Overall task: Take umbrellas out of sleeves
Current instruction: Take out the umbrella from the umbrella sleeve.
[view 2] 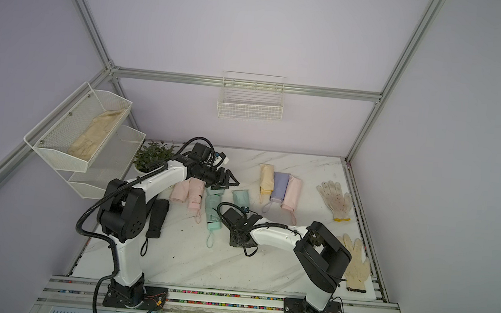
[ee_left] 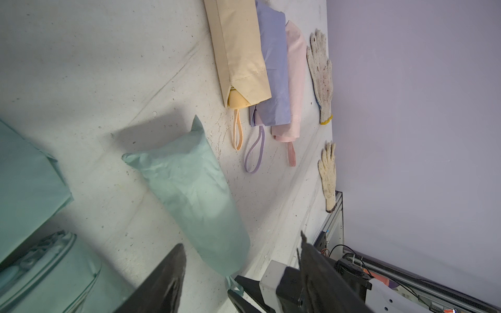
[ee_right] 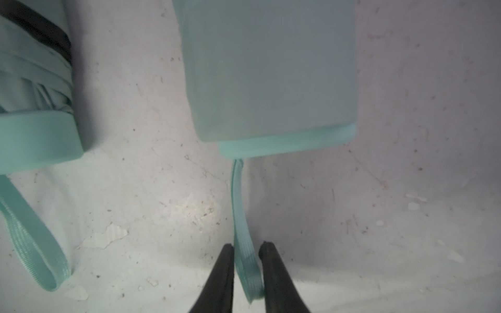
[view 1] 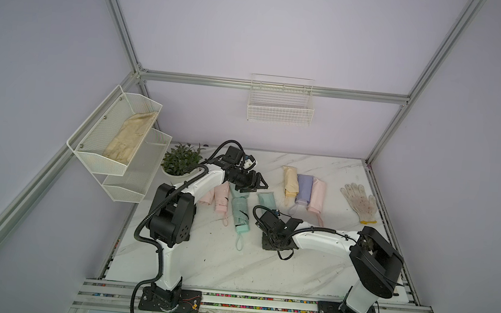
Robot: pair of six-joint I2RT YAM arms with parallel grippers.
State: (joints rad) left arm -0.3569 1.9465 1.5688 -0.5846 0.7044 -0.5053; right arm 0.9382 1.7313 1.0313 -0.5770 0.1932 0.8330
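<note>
The mint sleeve has a far-end corner (view 1: 260, 194) (ee_left: 131, 158) nearer the bare mint umbrella. My left gripper should grab that corner next.
A mint umbrella inside its mint sleeve (view 1: 266, 199) (ee_right: 271, 67) lies mid-table, its handle cap (ee_right: 287, 143) poking out. Its wrist loop (ee_right: 241, 216) runs between the fingers of my right gripper (ee_right: 246, 245), which is shut on it low over the table. My left gripper (view 1: 254, 184) (ee_left: 241, 239) hovers open above the sleeve's far end, touching nothing. A bare mint umbrella (view 1: 241, 209) (ee_right: 32, 108) lies beside it. Yellow (view 1: 290, 180), lavender (view 1: 304, 189) and pink (view 1: 317, 195) sleeved umbrellas lie in a row at the back right.
A bare pink umbrella (view 1: 221, 198) and a flat pink sleeve (view 1: 207, 198) lie under the left arm; a black one (view 2: 157, 214) lies by its base. Knit gloves (view 1: 359, 202) (view 2: 356, 264) are at the right edge. A potted plant (view 1: 180, 160) and mesh shelf (view 1: 113, 137) stand back left.
</note>
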